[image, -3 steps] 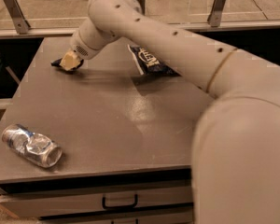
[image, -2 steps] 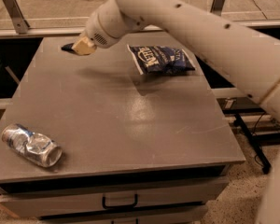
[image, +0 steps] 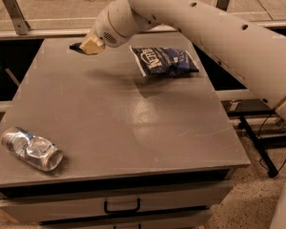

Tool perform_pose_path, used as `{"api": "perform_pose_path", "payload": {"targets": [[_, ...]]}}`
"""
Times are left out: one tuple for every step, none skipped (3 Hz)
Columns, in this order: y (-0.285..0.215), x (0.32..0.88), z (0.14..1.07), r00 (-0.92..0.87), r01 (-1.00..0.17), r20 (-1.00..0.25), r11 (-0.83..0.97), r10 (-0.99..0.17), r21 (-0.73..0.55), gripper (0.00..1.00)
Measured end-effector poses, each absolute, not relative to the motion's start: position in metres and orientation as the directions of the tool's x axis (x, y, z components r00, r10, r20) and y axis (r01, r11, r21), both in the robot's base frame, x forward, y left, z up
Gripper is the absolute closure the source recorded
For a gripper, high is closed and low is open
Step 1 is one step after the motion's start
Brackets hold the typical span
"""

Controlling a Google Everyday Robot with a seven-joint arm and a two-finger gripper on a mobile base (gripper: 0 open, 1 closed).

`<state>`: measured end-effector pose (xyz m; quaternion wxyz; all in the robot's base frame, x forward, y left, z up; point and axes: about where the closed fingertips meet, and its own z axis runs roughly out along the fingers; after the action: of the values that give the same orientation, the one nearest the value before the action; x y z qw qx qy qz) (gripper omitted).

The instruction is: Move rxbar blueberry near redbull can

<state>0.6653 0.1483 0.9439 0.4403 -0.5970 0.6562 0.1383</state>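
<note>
Next, my gripper releases the rxbar blueberry on the grey tabletop (image: 66, 116) just past the far side of the redbull can.
My gripper (image: 90, 46) hangs over the far left part of the grey table (image: 133, 128), with its tan fingers shut on the rxbar blueberry (image: 76, 46). Only the dark navy end of the bar sticks out to the left of the fingers, held a little above the tabletop. The redbull can (image: 32, 148), crushed and silver with bluish patches, lies on its side at the near left corner, far from the gripper.
A blue-and-white chip bag (image: 163, 61) lies at the far right of the table. My arm (image: 219, 27) crosses above the table's back right. A drawer handle (image: 121, 206) is below the front edge. A rail runs behind the table.
The gripper has risen from the tabletop with the bar in it and drifted slightly right. The arm has swung up and back. The can and bag have not moved.
</note>
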Motion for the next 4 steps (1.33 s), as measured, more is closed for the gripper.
{"api": "perform_pose_path", "payload": {"targets": [[0.153, 0.642, 0.929, 0.129, -0.933, -0.733, 0.170, -0.667, -0.318, 1.00], [0.167, 0.593, 0.915, 0.187, -0.955, -0.725, 0.050, -0.663, -0.292, 1.00], [0.174, 0.546, 0.903, 0.223, -0.967, -0.722, -0.053, -0.655, -0.251, 1.00], [0.174, 0.514, 0.887, 0.229, -0.972, -0.722, -0.112, -0.652, -0.207, 1.00]]}}
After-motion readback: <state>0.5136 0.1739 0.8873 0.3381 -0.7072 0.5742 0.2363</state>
